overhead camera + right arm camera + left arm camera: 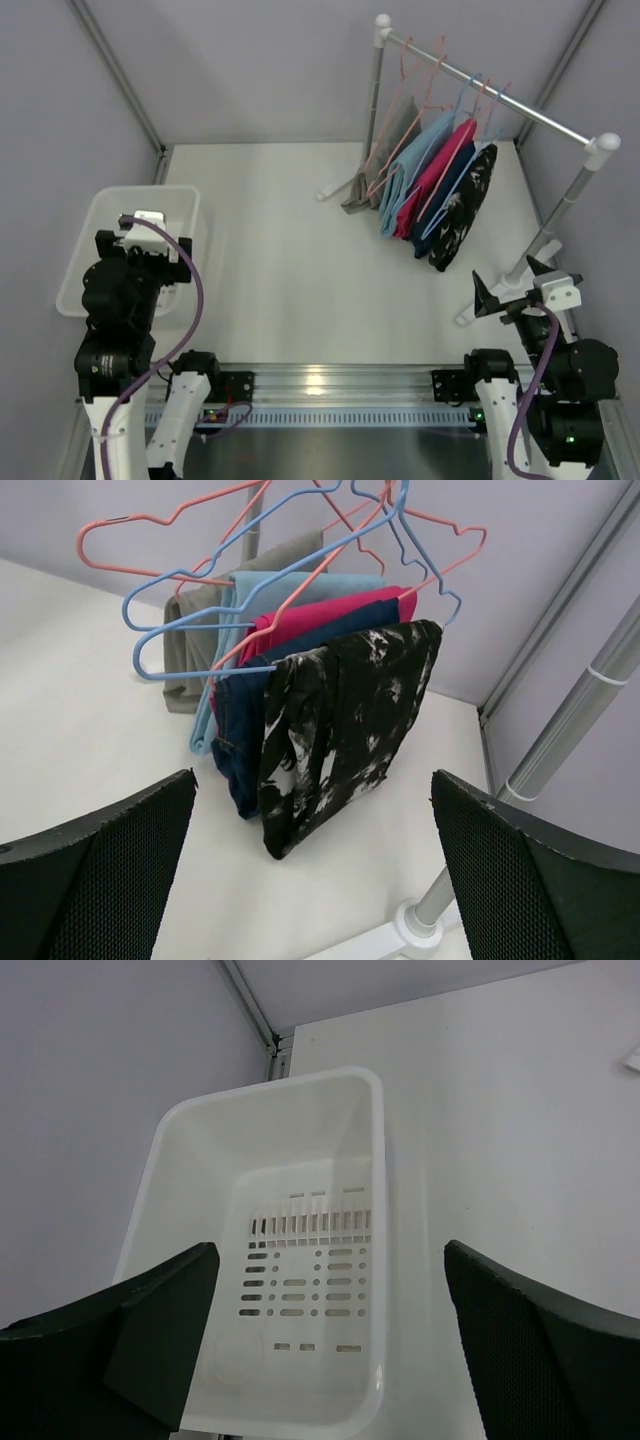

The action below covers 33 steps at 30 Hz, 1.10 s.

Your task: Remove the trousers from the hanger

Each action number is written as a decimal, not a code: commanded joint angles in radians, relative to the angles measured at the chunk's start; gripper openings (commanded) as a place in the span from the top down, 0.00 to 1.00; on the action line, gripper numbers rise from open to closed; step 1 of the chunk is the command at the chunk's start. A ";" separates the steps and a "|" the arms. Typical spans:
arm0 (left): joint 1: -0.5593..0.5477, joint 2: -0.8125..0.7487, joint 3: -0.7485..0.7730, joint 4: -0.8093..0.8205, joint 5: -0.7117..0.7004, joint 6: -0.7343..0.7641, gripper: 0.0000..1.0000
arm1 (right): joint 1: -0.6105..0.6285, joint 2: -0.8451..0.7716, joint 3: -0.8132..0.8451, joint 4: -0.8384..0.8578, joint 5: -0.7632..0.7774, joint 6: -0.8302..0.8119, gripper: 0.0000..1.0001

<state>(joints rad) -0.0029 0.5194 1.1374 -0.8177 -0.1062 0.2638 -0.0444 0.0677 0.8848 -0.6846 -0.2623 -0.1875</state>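
Observation:
The blue hanger's near sloping arm (478, 152) (350, 540), just below its hook, is the next place my right gripper needs to go to and grab, to steady the hanger of the black pair.
Several trousers hang folded over pink and blue hangers (250, 555) on a white rack (500, 95) at the back right. The black pair with white print (462, 210) (340, 730) is nearest my right arm. Behind it come the navy pair (445, 195) (235, 750) and the magenta pair (432, 175) (320, 615). My right gripper (508, 283) (312, 780) is open and empty, raised near the rack's near foot, facing the black pair from a distance. My left gripper (330, 1260) is open and empty above the white basket (100, 205) (380, 1160).
A light blue garment (270, 585) and a grey one (185, 650) hang further along the rail. A pink hanger (150, 525) with a garment on it sticks out to the left. The rack's post (590, 680) and foot (420, 925) stand close to my right gripper. Grey walls enclose the table.

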 commanded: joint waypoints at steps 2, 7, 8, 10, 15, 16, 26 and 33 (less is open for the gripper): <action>-0.005 -0.009 -0.027 0.077 -0.056 0.014 0.01 | -0.012 0.020 0.028 0.023 0.011 0.026 0.00; -0.005 -0.022 -0.031 0.086 -0.055 0.015 0.01 | -0.012 0.041 0.031 0.023 0.046 0.141 0.00; -0.005 -0.015 -0.033 0.089 -0.053 0.009 0.01 | -0.012 0.047 0.031 0.023 0.054 0.164 0.01; -0.005 0.001 -0.033 0.089 -0.052 -0.001 0.01 | -0.012 0.076 0.037 0.028 0.064 0.250 0.01; -0.005 0.063 -0.019 0.086 -0.038 -0.040 0.01 | -0.012 0.158 0.049 0.077 0.052 0.450 0.01; -0.005 0.068 -0.018 0.089 -0.020 -0.047 0.01 | -0.014 0.187 0.052 0.109 0.046 0.483 0.00; -0.005 0.113 -0.014 0.109 0.045 -0.075 0.01 | -0.014 0.308 -0.032 0.443 0.083 0.910 0.33; -0.005 0.131 -0.004 0.109 0.077 -0.078 0.01 | -0.012 0.550 -0.020 0.615 0.078 1.103 0.44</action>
<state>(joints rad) -0.0029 0.6334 1.1069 -0.7612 -0.0566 0.2039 -0.0444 0.5491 0.8574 -0.2379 -0.1963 0.7887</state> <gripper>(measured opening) 0.990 0.562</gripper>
